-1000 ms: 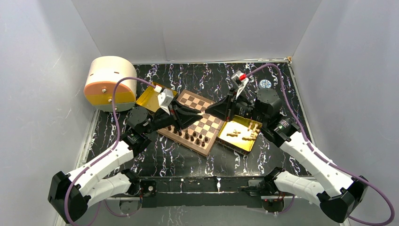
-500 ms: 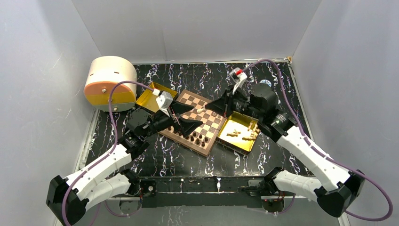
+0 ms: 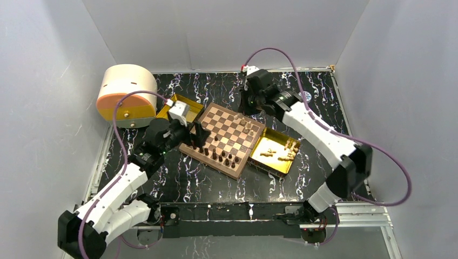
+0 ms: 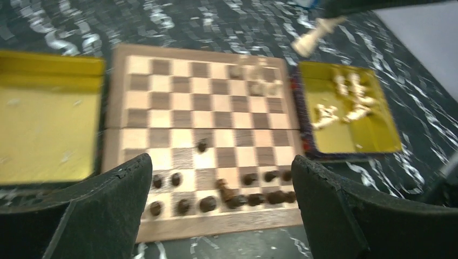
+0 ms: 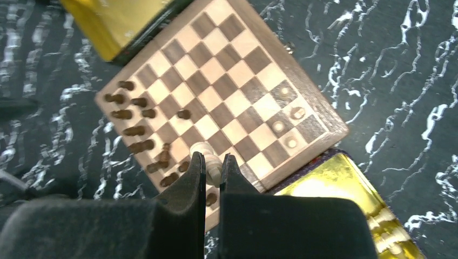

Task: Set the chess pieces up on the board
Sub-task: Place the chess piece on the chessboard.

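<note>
Next, I release the light piece from my right gripper on the dark square midway (image 3: 231, 117) (image 5: 257, 61) along the far edge of the board. The light piece is now held above the board's far side.
The board (image 3: 224, 139) lies at an angle mid-table. Dark chess pieces (image 3: 216, 155) fill its near rows, seen too from the left wrist (image 4: 237, 195) and the right wrist (image 5: 137, 129). A few light pieces (image 5: 297, 113) stand at its far right corner. My left gripper (image 3: 199, 135) hovers open and holding nothing over the board's near left edge (image 4: 221, 167). My right gripper (image 3: 244, 105) hangs above the board's far side, shut (image 5: 212, 159) on a light piece (image 5: 208, 162). That held piece (image 4: 310, 39) also shows in the left wrist view.
A gold tray (image 3: 267, 164) with loose light pieces (image 3: 283, 154) lies right of the board. A second gold tray (image 3: 175, 110), nothing in it, lies at the board's left. A round cream and orange container (image 3: 125, 94) stands at the far left. White walls enclose the table.
My left gripper has opened wide and drawn back to the board's left edge. My right arm has taken a light piece from my left gripper and swung to the board's far side.
</note>
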You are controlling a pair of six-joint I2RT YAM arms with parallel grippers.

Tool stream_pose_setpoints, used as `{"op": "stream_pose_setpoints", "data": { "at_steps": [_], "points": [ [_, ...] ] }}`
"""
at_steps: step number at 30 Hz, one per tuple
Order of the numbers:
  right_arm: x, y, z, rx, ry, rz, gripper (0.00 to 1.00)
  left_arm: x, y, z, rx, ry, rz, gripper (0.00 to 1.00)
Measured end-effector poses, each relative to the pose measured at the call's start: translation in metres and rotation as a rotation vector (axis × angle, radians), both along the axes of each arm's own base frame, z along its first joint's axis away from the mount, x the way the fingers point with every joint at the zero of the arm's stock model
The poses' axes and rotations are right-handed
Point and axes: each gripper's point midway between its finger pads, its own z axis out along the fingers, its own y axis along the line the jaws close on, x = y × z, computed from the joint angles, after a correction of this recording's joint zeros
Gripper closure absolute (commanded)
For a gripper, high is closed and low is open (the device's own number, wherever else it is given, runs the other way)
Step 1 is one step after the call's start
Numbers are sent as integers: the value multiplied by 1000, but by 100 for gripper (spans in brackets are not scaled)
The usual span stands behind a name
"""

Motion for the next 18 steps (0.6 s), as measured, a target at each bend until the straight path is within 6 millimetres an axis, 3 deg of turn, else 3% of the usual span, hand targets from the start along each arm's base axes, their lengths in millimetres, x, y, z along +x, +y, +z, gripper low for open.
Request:
{"op": "stream_pose_setpoints", "data": {
  "at_steps": [6, 13, 18],
  "points": [
    [36, 1, -41, -196, 60, -55, 100, 26, 61, -19, 0, 112, 206, 2],
    [77, 12, -78, -353, 78, -70, 100, 18, 83, -42, 130, 200, 243, 3],
    [91, 18, -104, -414, 98, -59, 100, -1, 108, -45, 141, 119, 335, 3]
  ]
}}
